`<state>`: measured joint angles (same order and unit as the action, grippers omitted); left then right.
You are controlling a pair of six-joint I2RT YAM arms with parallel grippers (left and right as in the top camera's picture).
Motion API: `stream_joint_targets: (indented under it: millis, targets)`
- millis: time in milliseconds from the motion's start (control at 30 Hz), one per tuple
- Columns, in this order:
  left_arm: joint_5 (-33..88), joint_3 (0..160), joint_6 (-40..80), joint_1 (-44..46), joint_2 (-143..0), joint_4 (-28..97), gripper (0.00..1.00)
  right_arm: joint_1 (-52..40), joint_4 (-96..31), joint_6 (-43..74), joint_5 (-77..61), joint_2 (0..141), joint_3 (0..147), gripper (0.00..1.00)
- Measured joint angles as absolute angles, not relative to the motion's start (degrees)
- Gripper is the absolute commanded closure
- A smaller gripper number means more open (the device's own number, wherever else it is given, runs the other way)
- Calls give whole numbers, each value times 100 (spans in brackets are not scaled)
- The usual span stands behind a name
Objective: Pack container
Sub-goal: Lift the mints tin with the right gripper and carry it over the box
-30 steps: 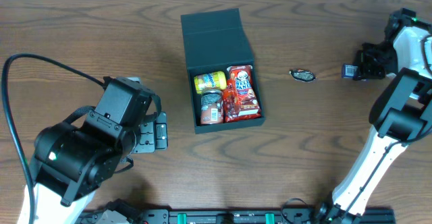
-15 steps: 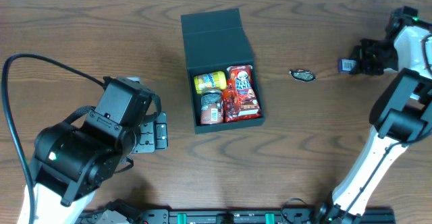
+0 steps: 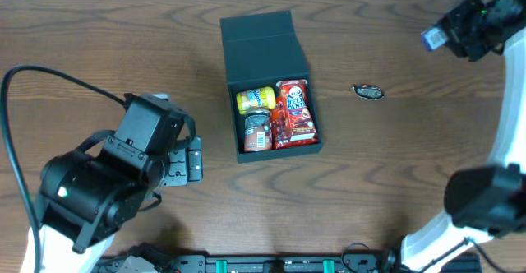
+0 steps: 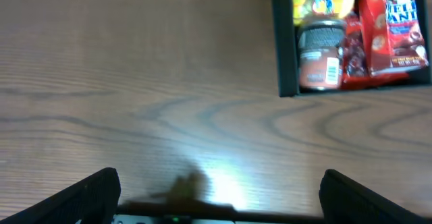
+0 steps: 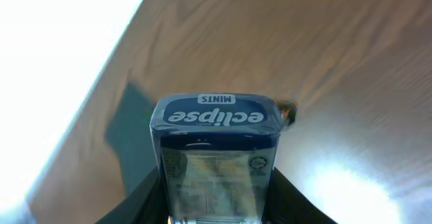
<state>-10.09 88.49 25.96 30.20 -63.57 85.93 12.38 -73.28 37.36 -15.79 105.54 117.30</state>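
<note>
Next, my right gripper releases the blue Eclipse mints tin between the small jar and the red snack carton (image 3: 280,136).
The dark teal-green container (image 3: 255,39) lies open at the table's middle, its lid folded back. It holds a yellow packet (image 3: 256,99), a small jar (image 3: 257,130) and a red snack carton (image 3: 295,113). It also shows at the top right of the left wrist view (image 4: 285,55). My right gripper (image 3: 448,33) is shut on a blue Eclipse mints tin (image 5: 217,158), held high at the far right. My left gripper (image 3: 191,161) is open and empty, left of the container; its fingers spread wide in the left wrist view (image 4: 217,196).
A small dark wrapped item (image 3: 368,92) lies on the wood to the right of the container; it also peeks past the tin in the right wrist view (image 5: 290,113). The table's far edge runs along the top.
My right gripper has risen and moved toward the far edge with the mints tin in it. The left arm and the container have not moved.
</note>
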Motion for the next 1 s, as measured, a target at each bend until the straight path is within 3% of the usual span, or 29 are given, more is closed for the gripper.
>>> stream_joint_targets:
  millis: [367, 667, 1000]
  targets:
    - [-1870, 8879, 2775, 3020, -5234, 8877, 5, -1157, -8545, 1721, -1994, 10204, 11725, 99]
    - [-2064, 8882, 2853, 3020, -4932, 9065, 5, -3393, -8423, 1470, -906, 10200, 11371, 98]
    - [-2095, 8884, 2897, 3020, -4928, 9196, 5, -3736, -6932, 2303, -432, 10200, 9142, 99]
